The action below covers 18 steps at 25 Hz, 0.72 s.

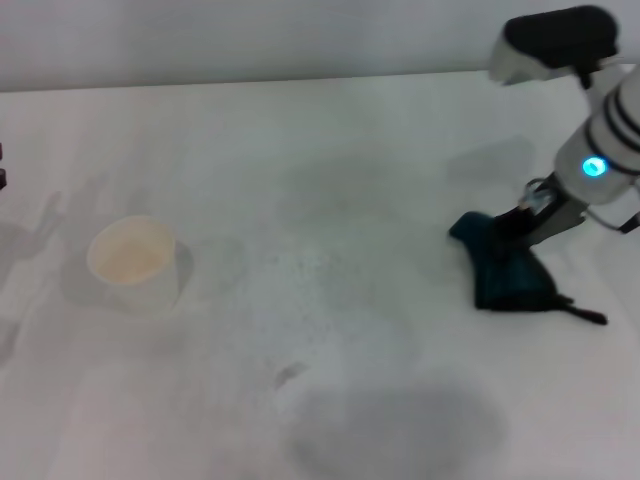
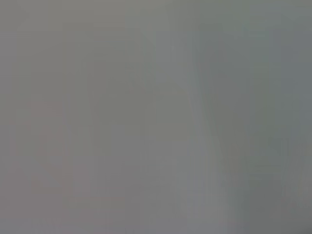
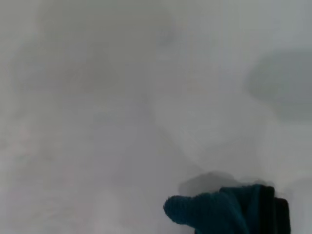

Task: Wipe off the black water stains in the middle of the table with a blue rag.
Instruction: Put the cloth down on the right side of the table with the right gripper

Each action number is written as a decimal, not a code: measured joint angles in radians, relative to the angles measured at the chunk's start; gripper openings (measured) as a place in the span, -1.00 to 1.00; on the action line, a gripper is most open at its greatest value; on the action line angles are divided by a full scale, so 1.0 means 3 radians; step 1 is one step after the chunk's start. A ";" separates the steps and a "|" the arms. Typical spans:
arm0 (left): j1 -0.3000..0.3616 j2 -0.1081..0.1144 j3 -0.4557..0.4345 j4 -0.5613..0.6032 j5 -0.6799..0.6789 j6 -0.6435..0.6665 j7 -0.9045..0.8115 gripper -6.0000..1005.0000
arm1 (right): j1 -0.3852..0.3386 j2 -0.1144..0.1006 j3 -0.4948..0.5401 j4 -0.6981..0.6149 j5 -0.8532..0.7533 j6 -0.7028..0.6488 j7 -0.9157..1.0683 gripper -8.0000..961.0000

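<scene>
Next, the right gripper releases the blue rag on the white table (image 1: 547,268), slightly toward its trailing black loop.
The blue rag (image 1: 505,268) lies bunched on the white table (image 1: 330,150) at the right, its thin black loop trailing to the right. My right gripper (image 1: 524,218) is down on the rag's top and shut on it. The rag's teal edge with black trim also shows in the right wrist view (image 3: 229,212). A small faint dark mark (image 1: 290,375), the black water stains, sits near the table's front middle, well left of the rag, with tiny specks beyond it. Only a dark sliver of my left gripper (image 1: 3,166) shows at the left edge. The left wrist view is plain grey.
A white paper cup (image 1: 133,262) stands upright at the left of the table. The table's far edge (image 1: 300,78) meets a pale wall. A broad grey shadow (image 1: 400,425) lies on the table at the front middle.
</scene>
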 joint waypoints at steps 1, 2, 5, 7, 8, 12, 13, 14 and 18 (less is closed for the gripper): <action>-0.0003 0.0000 0.0000 0.0000 0.0000 0.0000 0.0000 0.75 | 0.0002 -0.0002 0.0090 0.0012 -0.0067 0.0011 -0.0035 -0.81; -0.0008 0.0000 0.0000 0.0000 0.0000 -0.0001 0.0000 0.75 | 0.0003 -0.0003 0.0174 0.0017 -0.0128 0.0022 -0.0065 -0.81; -0.0022 0.0001 0.0000 -0.0002 0.0000 -0.0020 0.0000 0.75 | 0.0007 -0.0006 0.0375 0.0025 -0.0294 0.0039 -0.0127 -0.81; -0.0033 0.0004 0.0000 -0.0004 0.0000 -0.0035 0.0000 0.75 | 0.0008 -0.0011 0.0445 0.0040 -0.0360 0.0041 -0.0147 -0.81; -0.0033 0.0004 0.0000 -0.0004 0.0000 -0.0035 0.0000 0.74 | 0.0008 -0.0013 0.0465 0.0048 -0.0376 0.0041 -0.0158 -0.81; -0.0037 0.0008 -0.0001 -0.0004 0.0000 -0.0036 0.0000 0.75 | 0.0007 -0.0021 0.0481 0.0115 -0.0389 0.0040 -0.0221 -0.81; -0.0041 0.0010 -0.0002 -0.0004 -0.0003 -0.0036 0.0000 0.75 | 0.0014 -0.0021 0.0482 0.0140 -0.0388 0.0044 -0.0253 -0.81; -0.0043 0.0011 -0.0002 -0.0004 -0.0010 -0.0036 0.0000 0.75 | 0.0019 -0.0018 0.0482 0.0157 -0.0385 0.0056 -0.0297 -0.81; -0.0053 0.0012 0.0015 -0.0004 -0.0022 -0.0036 0.0000 0.75 | 0.0039 0.0007 0.0484 0.0190 -0.0370 0.0089 -0.0405 -0.80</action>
